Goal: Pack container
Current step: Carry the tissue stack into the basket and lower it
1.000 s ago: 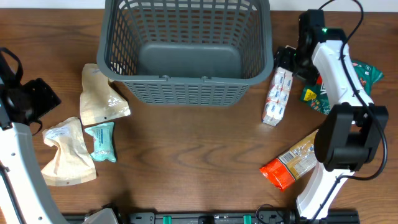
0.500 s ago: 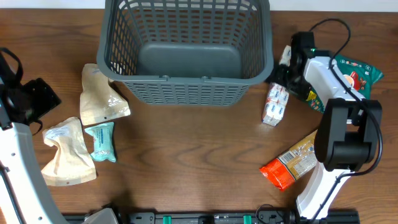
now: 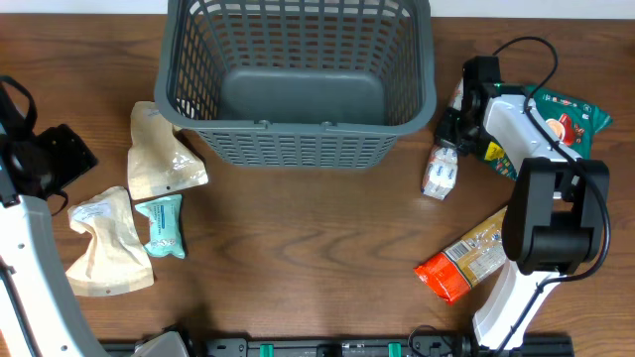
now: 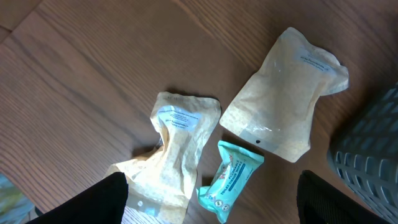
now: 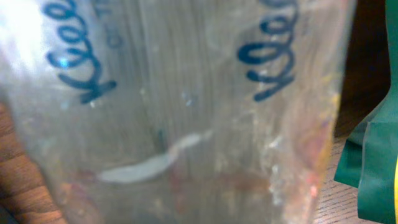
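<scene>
My right gripper has the clear tissue pack to put down. It will let go of it above the container's bottom, and the pack will drop to the bottom against the container's near side (image 3: pixel 312 104), around the middle.
The container (image 3: pixel 298 147), a large dark grey lattice basket, stands at the back middle of the table with nothing in it. Just off its right side lies a clear tissue pack (image 3: pixel 440 171) with blue lettering. My right gripper (image 3: pixel 458 127) is shut on the pack's middle, and the pack (image 5: pixel 186 112) fills most of the right wrist view and hides the fingers. My left gripper (image 3: pixel 55 159) hangs open at the far left, above a teal packet (image 4: pixel 230 180) and two beige pouches (image 4: pixel 283 93) (image 4: pixel 174 143).
A green packet (image 3: pixel 561 114) lies right beside the right arm, and an orange-and-tan packet (image 3: pixel 466 260) lies nearer the front right. Left of the container lie the beige pouches (image 3: pixel 159 154) (image 3: pixel 104 243) and the teal packet (image 3: pixel 162 226). The container's corner (image 4: pixel 373 149) shows in the left wrist view.
My right gripper came down onto the middle of the tissue pack and closed on it, and the pack shifted slightly. The left arm has not moved.
</scene>
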